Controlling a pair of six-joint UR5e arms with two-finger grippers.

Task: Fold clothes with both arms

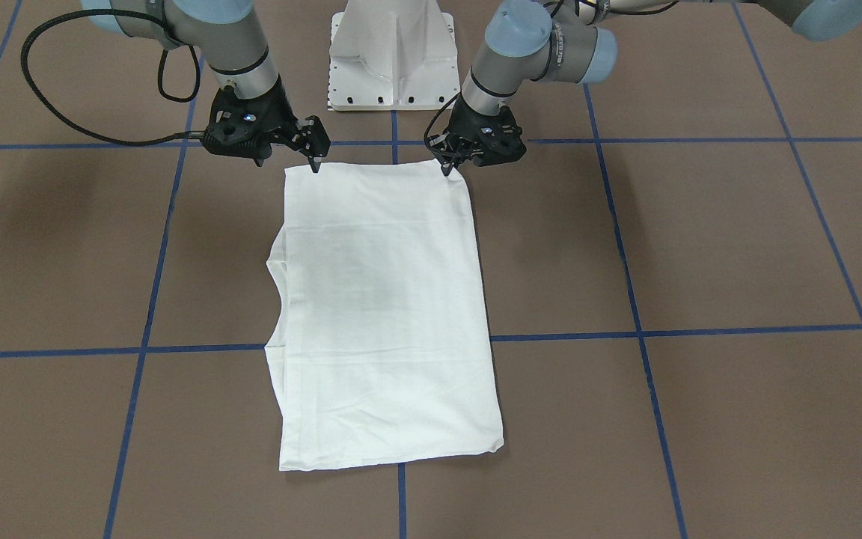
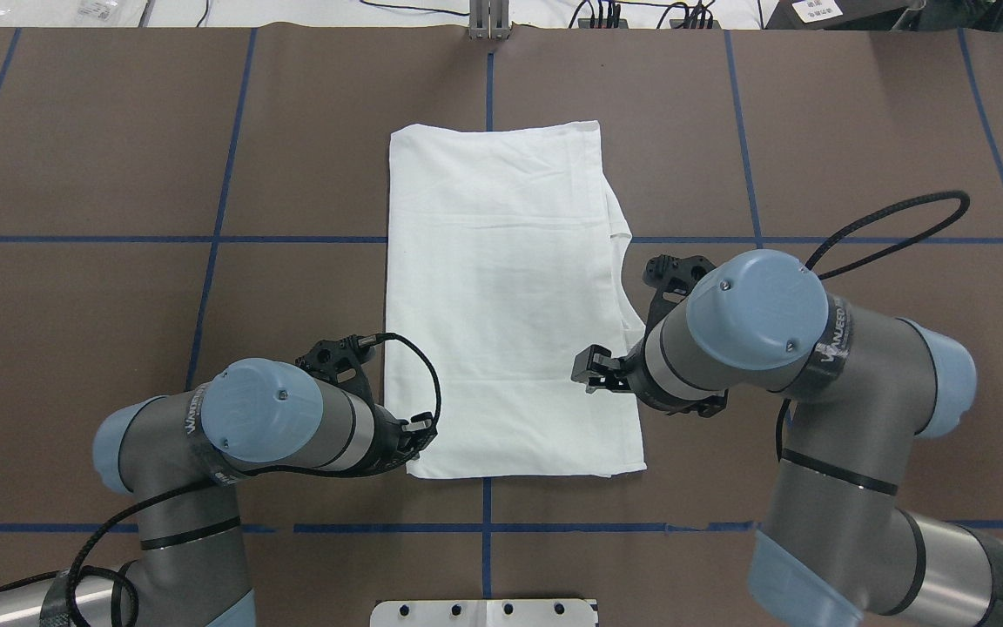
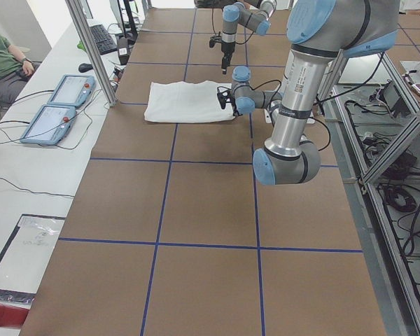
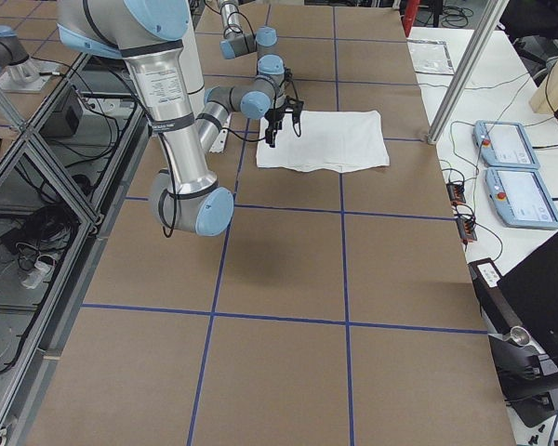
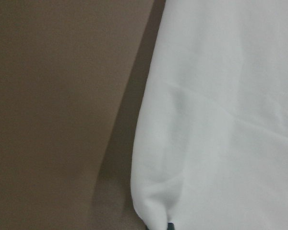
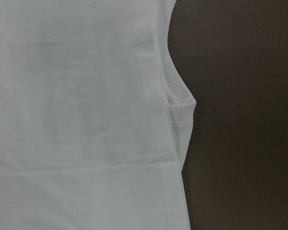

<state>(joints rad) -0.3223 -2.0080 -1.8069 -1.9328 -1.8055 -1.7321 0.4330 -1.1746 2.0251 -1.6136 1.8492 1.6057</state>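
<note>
I will next grab the near edge [image 1: 310,171] of the white T-shirt with my right gripper, just in from its corner on the sleeve fold's side.
The white T-shirt [image 1: 386,314] lies folded into a long rectangle in the middle of the table, plain side up, with a sleeve fold showing on one long edge [image 2: 619,231]. My left gripper [image 1: 447,166] is down at the shirt's near corner. In the left wrist view that corner [image 5: 153,206] bunches up against a dark fingertip and casts a shadow, so the jaws look shut on it. My right gripper [image 1: 316,161] hangs above the other near corner. The right wrist view shows flat cloth [image 6: 77,120] from higher up and no fingers, and the gripper is wide open.
The white pedestal base [image 1: 392,56] stands just behind the shirt's near edge. Blue tape lines cross the brown table [image 2: 118,348]. Along one long side of the table, two tablets [image 3: 56,105] lie on a side bench where a person [image 3: 3,59] sits.
</note>
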